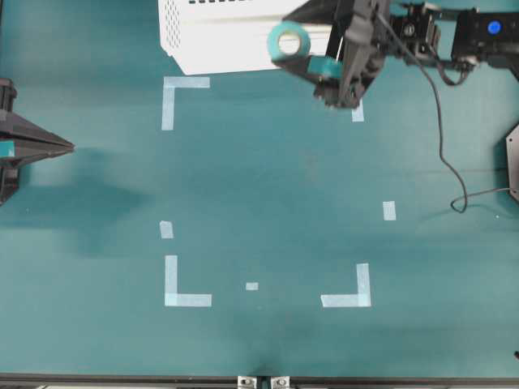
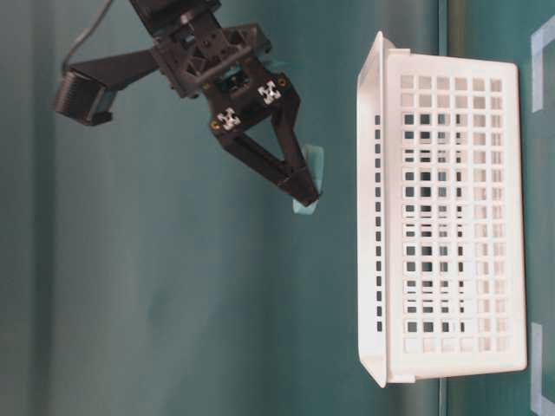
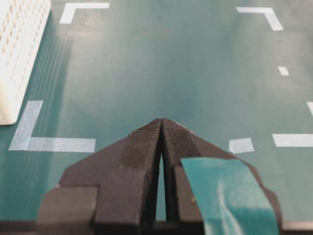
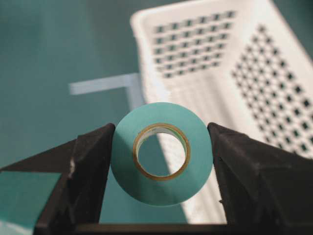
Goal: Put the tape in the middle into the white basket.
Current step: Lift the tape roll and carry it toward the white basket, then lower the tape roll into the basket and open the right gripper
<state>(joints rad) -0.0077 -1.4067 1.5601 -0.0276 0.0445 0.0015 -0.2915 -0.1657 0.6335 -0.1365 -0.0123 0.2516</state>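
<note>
My right gripper will let go of the tape above the white basket's bottom (image 1: 298,31), and the tape will drop in, a little closer to the side of the basket that faces the corner marks. The tape now hangs at the basket's near edge.
The tape (image 4: 161,147), a light-teal ring with a tan core, is clamped between the two black fingers of my right gripper (image 4: 161,152), held in the air. From overhead the tape (image 1: 290,40) hangs at the near edge of the white basket (image 1: 219,36), with my right gripper (image 1: 304,49) shut on it. In the table-level view only a sliver of the tape (image 2: 314,182) shows behind the fingertips, a little short of the basket's rim (image 2: 375,199). My left gripper (image 1: 69,147) rests at the table's left edge, shut (image 3: 161,121) with nothing in it.
Pale-blue tape corner marks (image 1: 185,83) (image 1: 186,298) (image 1: 349,298) outline a square on the green table. Small loose strips (image 1: 389,211) (image 1: 166,229) lie near them. A black cable (image 1: 442,138) trails from the right arm.
</note>
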